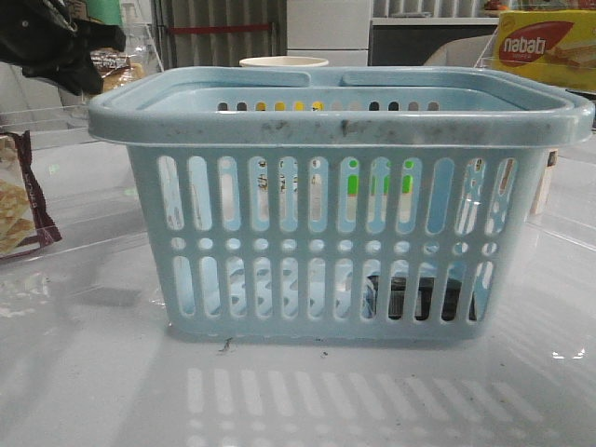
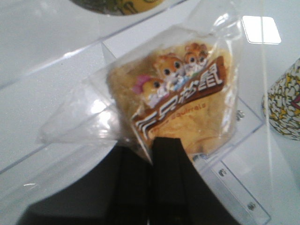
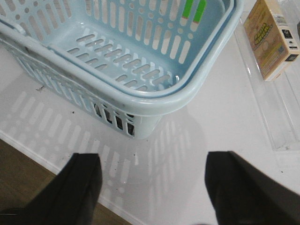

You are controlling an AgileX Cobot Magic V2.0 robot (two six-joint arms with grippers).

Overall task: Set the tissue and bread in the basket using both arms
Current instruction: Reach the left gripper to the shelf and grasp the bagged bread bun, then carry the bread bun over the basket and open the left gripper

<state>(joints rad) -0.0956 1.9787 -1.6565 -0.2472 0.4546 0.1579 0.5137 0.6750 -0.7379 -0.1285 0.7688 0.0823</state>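
The light blue basket has an empty part beside the dark tissue pack. Next, my left gripper lets go of the bread, now held over a clear tray, in the empty part of the light blue basket (image 1: 265,247).
The light blue basket (image 1: 345,200) fills the middle of the front view. The tissue (image 1: 419,298) shows as a dark pack through the low slots at the basket's right end, and again as the tissue (image 3: 115,121) through the slots at the corner nearest my right gripper. My left gripper (image 2: 152,143) is shut on the edge of the bread (image 2: 178,103), a clear packet with a brown squirrel label, held over a clear tray. In the front view this left gripper (image 1: 56,42) is a dark shape at the top left, behind the basket. My right gripper (image 3: 152,187) stands open over the table beside the basket (image 3: 140,101).
A maroon-edged cracker bag (image 1: 23,196) lies at the left and a yellow nabati box (image 1: 545,47) at the back right. A paper cup (image 1: 284,62) stands behind the basket. A tan box (image 3: 274,37) sits in a clear tray. The table's front edge (image 3: 28,145) is near.
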